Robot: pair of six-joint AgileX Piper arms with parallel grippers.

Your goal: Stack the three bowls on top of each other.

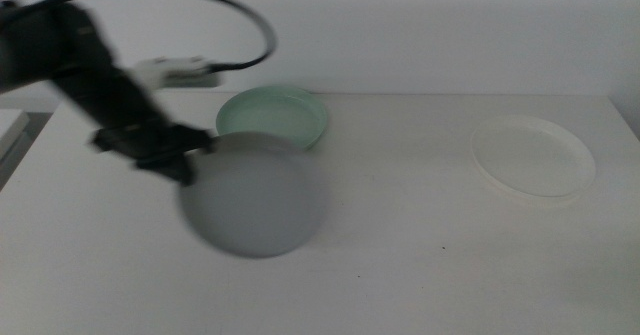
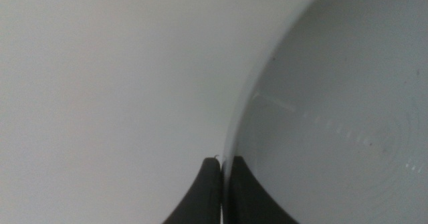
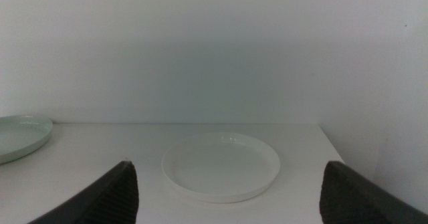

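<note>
My left gripper should release the pale grey plate on the table (image 1: 355, 206) between the mint green plate and white plate. The grey plate is still held above the table.
My left gripper (image 1: 196, 157) is shut on the rim of the pale grey plate (image 1: 256, 195), which looks blurred and held above the table, in front of the mint green plate (image 1: 273, 116). In the left wrist view the jaws (image 2: 222, 162) pinch the grey plate's rim. The white plate (image 1: 533, 156) rests on the table at the right. In the right wrist view the right gripper (image 3: 227, 184) is open, facing the white plate (image 3: 221, 165), with the green plate (image 3: 20, 136) off to one side. The right arm is out of the middle view.
The white table (image 1: 400, 255) runs to a white back wall (image 1: 450, 25). The left arm's cable (image 1: 240, 15) loops above the green plate. A table edge shows at the far left (image 1: 15, 135).
</note>
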